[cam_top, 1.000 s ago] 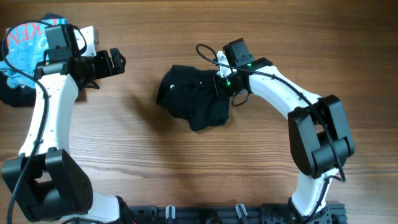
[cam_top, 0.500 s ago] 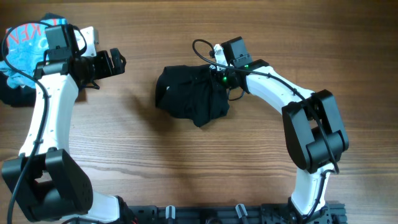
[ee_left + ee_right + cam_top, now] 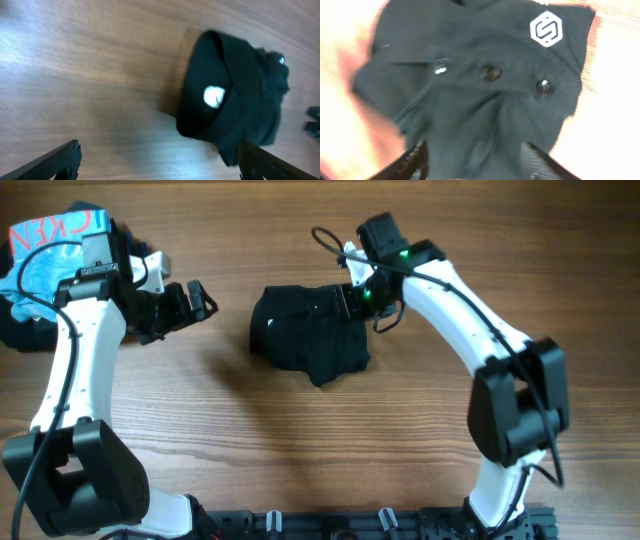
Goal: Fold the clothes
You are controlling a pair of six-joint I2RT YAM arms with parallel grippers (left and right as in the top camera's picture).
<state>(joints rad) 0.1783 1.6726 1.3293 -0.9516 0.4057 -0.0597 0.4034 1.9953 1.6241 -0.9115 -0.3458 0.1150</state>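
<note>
The black clothes' outer edge (image 3: 260, 321) (image 3: 192, 82) is on the side facing the light-blue garment. My left gripper goes there next and closes on it.
The clothes (image 3: 305, 335) lie as a crumpled black heap at the table's middle. The right wrist view shows them from close above (image 3: 480, 85), with a white hexagon logo (image 3: 546, 28). My right gripper (image 3: 355, 298) hovers over the heap's upper right edge. Its jaws (image 3: 475, 155) stand apart, with loose cloth under and between them and nothing pinched. My left gripper (image 3: 195, 302) is wide open, left of the heap and apart from it. In the left wrist view the clothes (image 3: 230, 95) lie ahead to the right, beyond the open fingers (image 3: 160, 165).
A light-blue garment with red lettering (image 3: 45, 250) lies bunched at the far left corner, with a dark piece (image 3: 18, 330) beside it. A black cable (image 3: 330, 238) loops off the right wrist. Bare wood (image 3: 300, 440) spreads in front of the heap.
My right gripper, shut a second ago, has spread its jaws over the heap's upper right edge. My left gripper has shifted a little right, toward the clothes.
</note>
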